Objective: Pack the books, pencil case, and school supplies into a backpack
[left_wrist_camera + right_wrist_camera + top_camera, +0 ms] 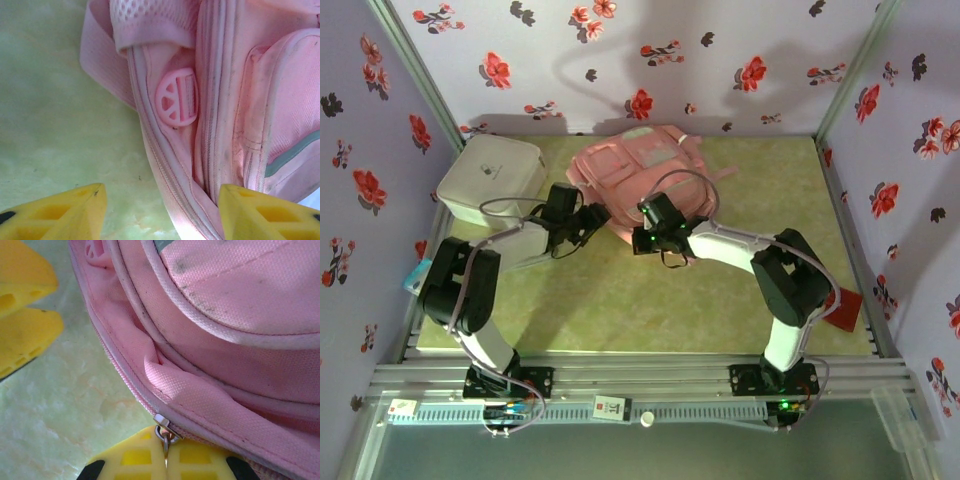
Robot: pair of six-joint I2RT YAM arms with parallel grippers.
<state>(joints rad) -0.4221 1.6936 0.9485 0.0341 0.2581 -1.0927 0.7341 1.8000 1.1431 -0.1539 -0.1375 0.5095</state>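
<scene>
Next, my left gripper pinches the zipped seam [178, 194] before the zip pull moves, because the backpack's fabric is lying slack by the zip pull in my right gripper.
The pale-pink backpack [640, 160] lies flat at the back of the table. My right gripper [166, 455] is shut on the small metal zip pull [165, 440] at the backpack's [225, 340] near edge. Just left of it, my left gripper [162, 215] stands open, its yellow fingers [60, 212] astride the zipped seam of the backpack [225, 125] without touching it. A round pink buckle [176, 96] and a strap [100, 60] lie ahead of the jaws. In the top view the left gripper [595, 218] and right gripper [645, 225] sit close together. What look like a red book and a blue pencil case are partly in view at the table's sides.
A white rounded-corner box [490, 180] stands at the back left, beside the left arm. A flat red item [840, 310] lies at the right edge by the right arm's elbow. A small blue thing [417, 275] pokes in at the left wall. Flowered walls enclose three sides.
</scene>
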